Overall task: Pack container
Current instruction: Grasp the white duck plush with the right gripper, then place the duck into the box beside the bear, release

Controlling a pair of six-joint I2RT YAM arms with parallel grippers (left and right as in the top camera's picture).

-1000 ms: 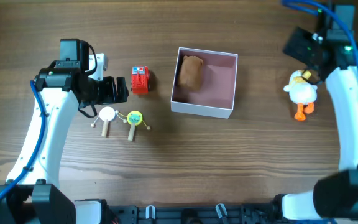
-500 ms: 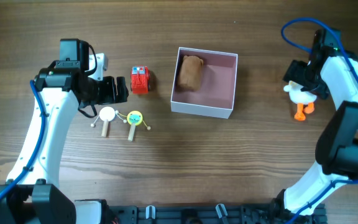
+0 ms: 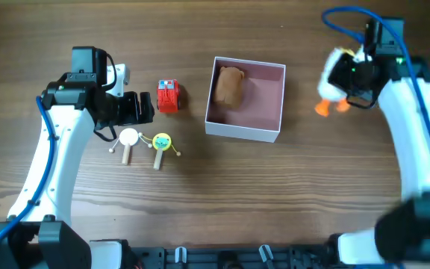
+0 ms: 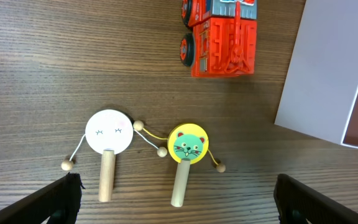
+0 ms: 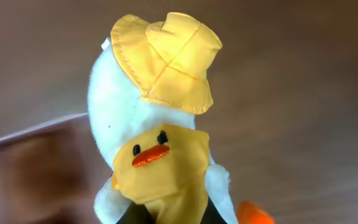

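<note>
I should next bring my left gripper to close on the cab (image 3: 167,87) (image 4: 230,10) of the red toy truck, at the end of the truck that is away from the rattle drums.
The container (image 3: 242,128), a white box with a pink inside, stands mid-table with a brown plush toy (image 3: 230,86) in its left half. My right gripper (image 3: 347,78) is shut on a white plush duck (image 3: 329,88) and holds it off the table just right of the container. In the right wrist view the duck (image 5: 151,106) fills the frame in its yellow hat, and my dark fingers (image 5: 132,218) pinch its lower body. My left gripper (image 3: 136,108) hangs open over the toys to the left, holding nothing.
A red toy truck (image 3: 168,96) lies left of the container, whose white wall (image 4: 328,68) shows in the left wrist view. Below the truck (image 4: 219,37) lie a white rattle drum (image 4: 109,132) and a yellow cat-face rattle drum (image 4: 188,144), between my open left fingers.
My right gripper has shut on the duck, lifted it from the table and carried it left toward the container. The left arm has not moved.
</note>
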